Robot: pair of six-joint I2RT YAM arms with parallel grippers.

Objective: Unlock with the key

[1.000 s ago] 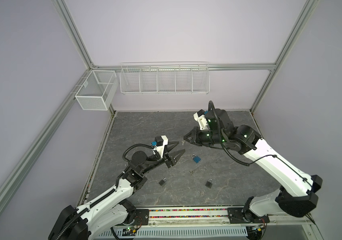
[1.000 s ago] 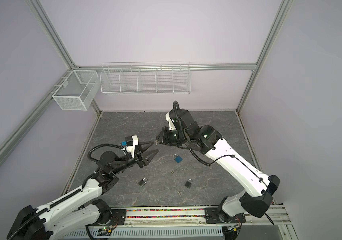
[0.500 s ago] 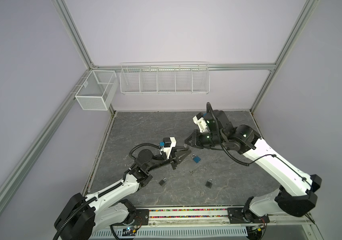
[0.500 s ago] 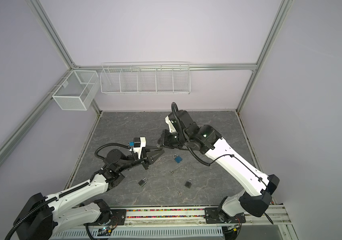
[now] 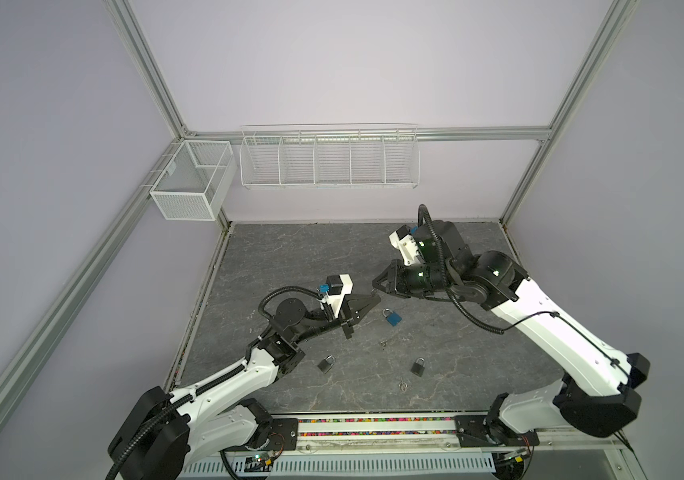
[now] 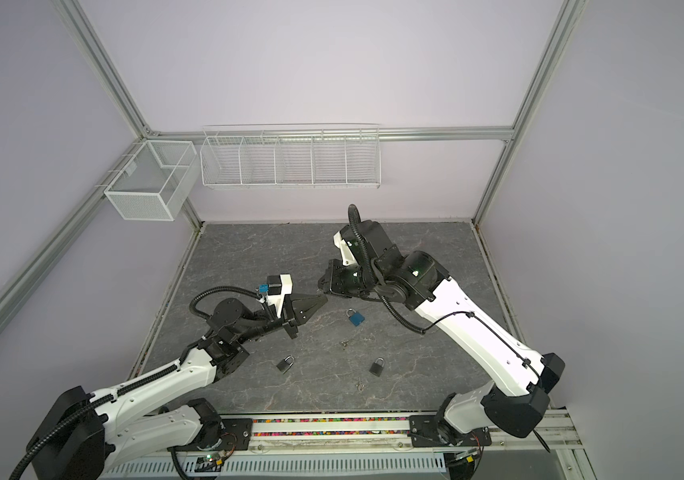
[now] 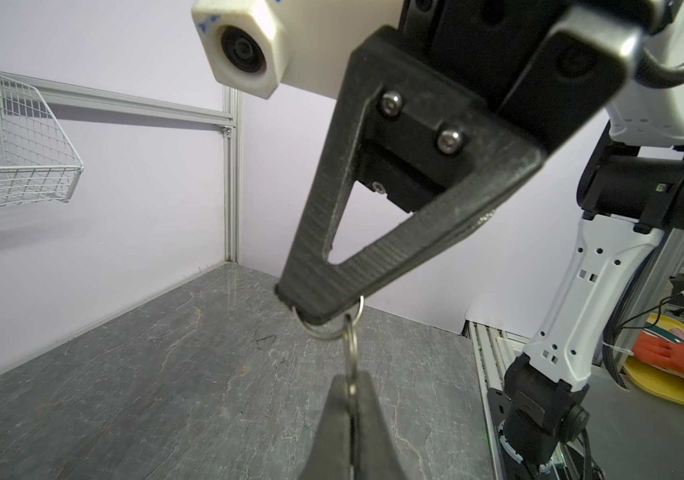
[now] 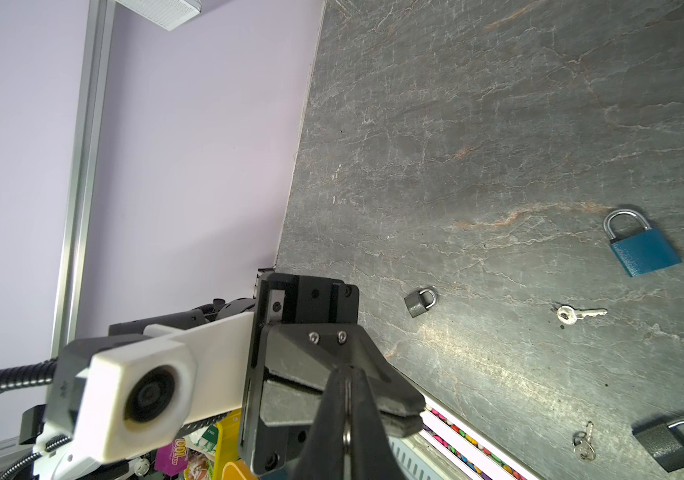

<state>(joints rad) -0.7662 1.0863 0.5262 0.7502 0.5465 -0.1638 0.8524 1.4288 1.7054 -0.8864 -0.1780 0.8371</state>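
The loose key ring is all my right gripper holds, so that gripper should open and take the key itself [image 7: 350, 348] while my left gripper holds it still.
My two grippers meet tip to tip in the air above the middle of the table. The right gripper [image 5: 374, 286] [image 8: 347, 386] is shut on a metal key ring [image 7: 325, 330]. A small silver key [image 7: 351, 353] hangs from that ring, and the left gripper [image 5: 375, 297] [image 7: 350, 380] is shut on it edge-on. In both top views the key is too small to make out. A blue padlock [image 5: 392, 318] [image 6: 356, 318] [image 8: 643, 249] lies flat on the table just in front of the grippers, its shackle closed.
Two dark padlocks [image 5: 326, 364] [image 5: 418, 366] lie nearer the front edge. A loose key [image 5: 384, 343] [image 8: 579, 313] lies between them and the blue one, another key [image 5: 403, 384] farther forward. White wire baskets [image 5: 327, 162] hang on the back wall.
The left gripper has reached right to the right gripper's tip and gone from open to shut on the hanging key. The right arm has barely moved.
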